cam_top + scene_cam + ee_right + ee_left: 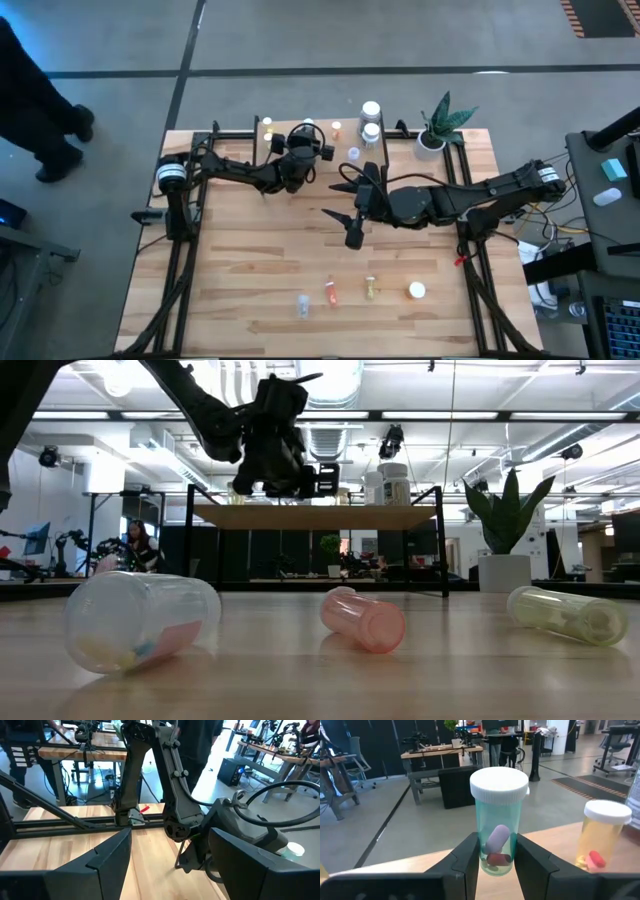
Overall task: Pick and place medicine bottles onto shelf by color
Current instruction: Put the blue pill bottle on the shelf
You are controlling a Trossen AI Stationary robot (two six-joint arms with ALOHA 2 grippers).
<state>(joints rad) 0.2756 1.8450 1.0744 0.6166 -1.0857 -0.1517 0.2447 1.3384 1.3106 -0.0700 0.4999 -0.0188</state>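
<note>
Next, my left gripper releases the bluish bottle, now held level over the shelf, so that it stays upright on the shelf board (pixel 311 137) (pixel 493 887), beside the yellowish bottle.
My left gripper (pixel 497 851) reaches level over the shelf (pixel 400 160) at the table's far edge and is shut on a clear-bluish medicine bottle (pixel 498 815) with a white cap (pixel 308 125). A yellowish white-capped bottle (pixel 604 837) stands upright on the shelf board (pixel 555 840) beside it. More bottles stand on the shelf, two larger ones (pixel 371 120) among them. Several small bottles lie on their sides near the table's front edge: clear (pixel 302 305), orange-pink (pixel 331 292), yellow (pixel 371 288). My right gripper (pixel 350 215) hangs open over the table's middle, holding nothing. My left gripper pinches the bluish bottle's lower body (pixel 496 862) between its two fingers (pixel 470 857), coming in level from the table's near side. The bottle stands upright, cap on top. The fingers hide its bottom, so I cannot tell whether it rests on the shelf board.
A white pot with a green plant (pixel 440 125) stands at the shelf's right end. Black frame rails (pixel 190 250) run along the table's left and right sides. A fourth small bottle, showing its white cap (pixel 417 290), stands at the front right. A person (pixel 40 110) stands off the table's far left.
</note>
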